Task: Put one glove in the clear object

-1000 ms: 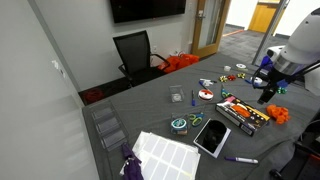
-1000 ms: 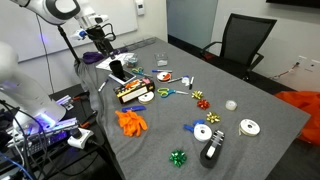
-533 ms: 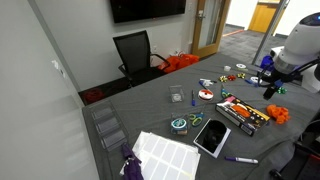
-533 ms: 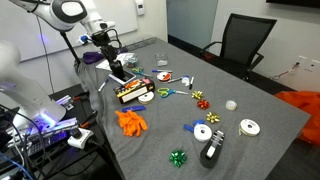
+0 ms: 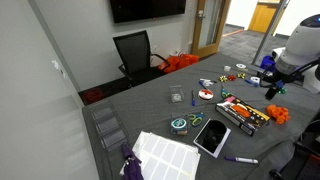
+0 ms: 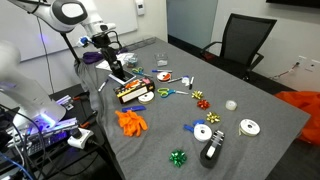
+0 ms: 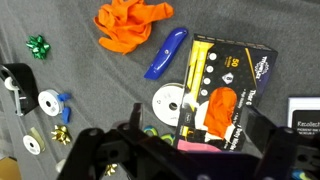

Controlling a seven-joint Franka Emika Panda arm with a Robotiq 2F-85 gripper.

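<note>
Next, I move my gripper to the bunched orange glove on the grey table and close it on the glove's edge (image 5: pixel 273 113) (image 7: pixel 140 36) beside the blue pen-like tool.
One orange glove (image 7: pixel 222 110) is printed on a black box (image 7: pixel 245 70). More orange glove material (image 7: pixel 133 25) lies bunched on the grey table beyond it, and shows in both exterior views (image 5: pixel 281 115) (image 6: pixel 130 122). My gripper (image 7: pixel 200 135) is open and empty, hovering over the box with the printed glove between its fingers' lines; it also shows in both exterior views (image 5: pixel 270 90) (image 6: pixel 114 72). The small clear object (image 5: pixel 176 97) stands near the table's middle, away from the gripper. It is out of the wrist view.
A blue pen-like tool (image 7: pixel 165 52), a white tape roll (image 7: pixel 168 103), a green bow (image 7: pixel 38 45) and ribbon spools (image 7: pixel 50 103) lie around the box. An ink pad (image 5: pixel 211 136), white sheets (image 5: pixel 165 152), stacked clear trays (image 5: pixel 106 128) and a black chair (image 5: pixel 134 52) are farther off.
The gripper has come down and shifted slightly toward the black box since a second ago; it has hardly moved in the last half second. Nothing was grasped.
</note>
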